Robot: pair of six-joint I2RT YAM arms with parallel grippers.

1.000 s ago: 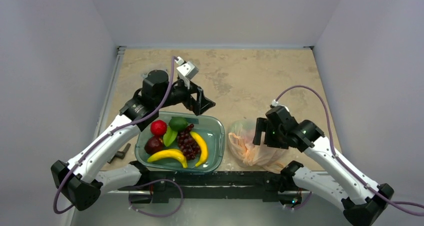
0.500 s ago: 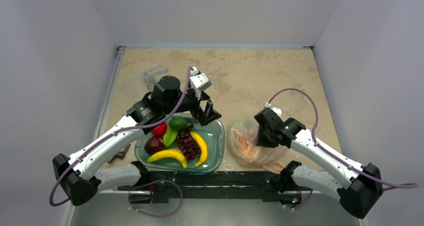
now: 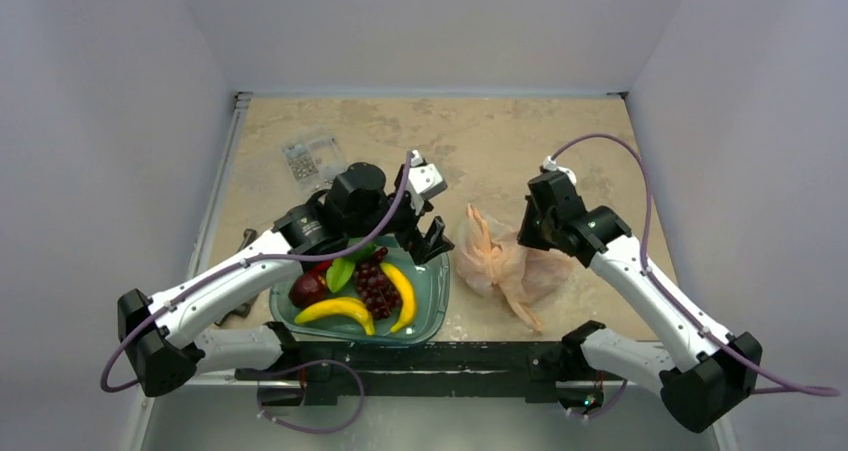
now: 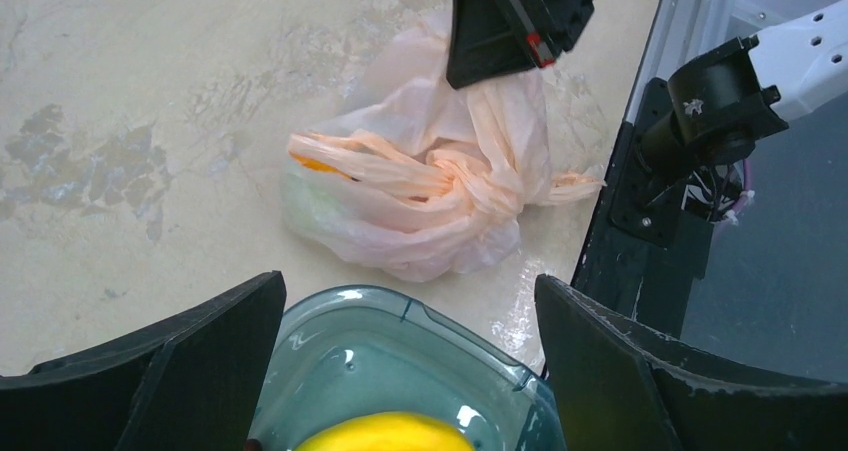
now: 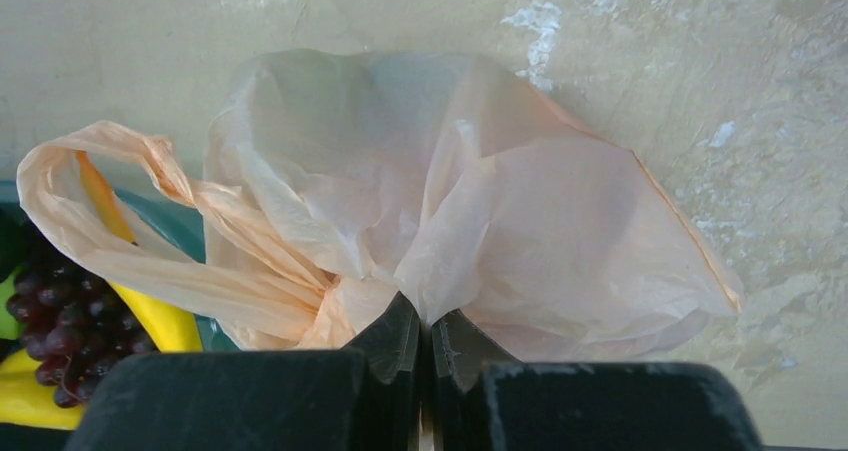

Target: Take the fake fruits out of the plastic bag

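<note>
Next, my right gripper regrips that fold [image 5: 443,271] of the bag while my left gripper pulls at the knot, because the knot keeps the bag shut beside the fold that my right gripper holds.
The peach-pink plastic bag [image 3: 500,268] lies crumpled on the table just right of the teal tray [image 3: 432,296], its handles knotted [image 4: 480,196]. My right gripper [image 3: 526,241] is shut on a fold of the bag's film [image 5: 425,321], the jaws pressed together on it. An orange patch [image 4: 318,162] shows through the film; I cannot tell fruit from print. My left gripper [image 3: 432,241] hangs open over the tray's far right corner [image 4: 408,283], holding nothing, a short way from the bag. A dark red fruit [image 3: 307,290] and a green piece [image 3: 340,272] lie in the tray.
Two yellow bananas [image 3: 340,311] and a purple grape bunch [image 3: 376,287] share the tray. A clear compartment box of small parts [image 3: 313,158] lies at the far left. A dark tool [image 3: 240,308] sits left of the tray. The black metal rail [image 4: 650,201] runs along the near edge.
My right gripper closed on the bag and drew it up and away from the near edge, stretching it. My left arm swung right, over the tray's corner, toward the bag.
</note>
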